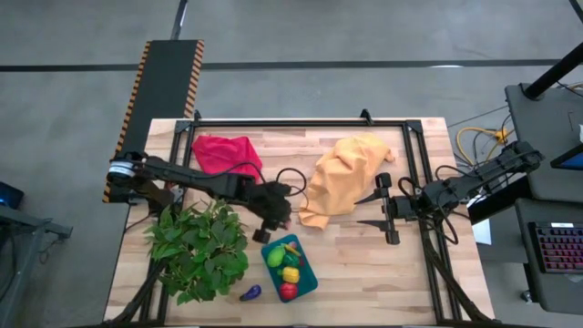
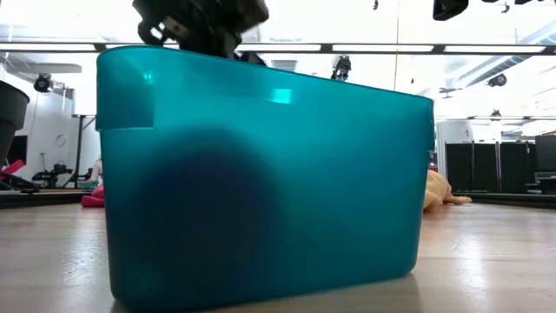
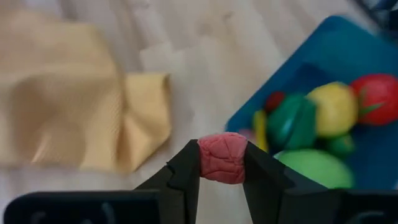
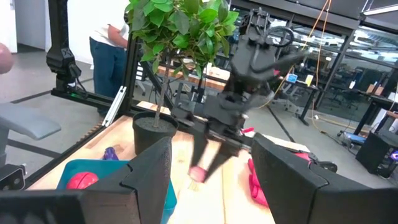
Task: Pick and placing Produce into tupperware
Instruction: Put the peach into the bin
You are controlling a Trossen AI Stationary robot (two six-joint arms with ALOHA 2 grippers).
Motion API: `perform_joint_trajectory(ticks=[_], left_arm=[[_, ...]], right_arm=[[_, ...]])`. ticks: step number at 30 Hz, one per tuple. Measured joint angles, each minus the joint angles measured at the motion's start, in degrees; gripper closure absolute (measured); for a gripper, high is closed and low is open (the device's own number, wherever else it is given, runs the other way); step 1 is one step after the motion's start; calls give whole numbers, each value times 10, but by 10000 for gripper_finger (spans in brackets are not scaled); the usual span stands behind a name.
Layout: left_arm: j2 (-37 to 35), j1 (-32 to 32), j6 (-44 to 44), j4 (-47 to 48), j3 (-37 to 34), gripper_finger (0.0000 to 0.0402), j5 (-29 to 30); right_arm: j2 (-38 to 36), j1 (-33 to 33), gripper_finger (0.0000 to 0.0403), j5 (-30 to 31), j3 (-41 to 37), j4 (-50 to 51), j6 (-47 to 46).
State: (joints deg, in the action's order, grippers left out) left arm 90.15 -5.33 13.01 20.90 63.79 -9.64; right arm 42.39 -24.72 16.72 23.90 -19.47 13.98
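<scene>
The pink piece, now just beyond the tupperware's far end, will be let go by my left gripper on the slim yellow produce at the tupperware's far end (image 1: 290, 247) (image 3: 261, 131).
My left gripper (image 1: 276, 228) hangs just beyond the far end of the teal-blue tupperware (image 1: 305, 278), shut on a small pink piece of produce (image 3: 222, 157). The right wrist view also shows it (image 4: 198, 173). The tupperware holds green (image 1: 274, 259), yellow (image 1: 291, 274) and red (image 1: 288, 291) produce. A purple piece (image 1: 250, 293) lies on the table at the tupperware's left. My right gripper (image 1: 364, 210) is open and empty, to the right of the yellow-orange cloth (image 1: 342, 178). My left gripper pinches the pink piece by its two opposite sides (image 3: 205, 163) between its two fingertips. The fingers (image 4: 211, 158) come from above, pointing down. The piece is lifted clear of the table, short of the tupperware's rim (image 3: 273, 81).
A big leafy plant in a dark pot (image 1: 200, 251) stands at the tupperware's left. A red cloth (image 1: 226, 153) lies at the far left. The yellow-orange cloth's corner (image 3: 146, 118) lies close to my left gripper. A black frame (image 1: 301, 123) runs around the table. A person (image 4: 109, 46) stands beyond the table.
</scene>
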Motion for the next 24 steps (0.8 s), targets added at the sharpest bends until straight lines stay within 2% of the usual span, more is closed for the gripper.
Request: perform_joint_trajectory(ticks=[10, 17, 24], left_arm=[[7, -46, -1, -39, -4, 324, -12], [44, -49, -5, -76, -4, 324, -12], [60, -49, -6, -59, -4, 314, -21]], right_arm=[[0, 0, 188, 0, 0, 0, 0], [-1, 0, 188, 0, 0, -2, 0], [-3, 0, 188, 5, 0, -1, 0]])
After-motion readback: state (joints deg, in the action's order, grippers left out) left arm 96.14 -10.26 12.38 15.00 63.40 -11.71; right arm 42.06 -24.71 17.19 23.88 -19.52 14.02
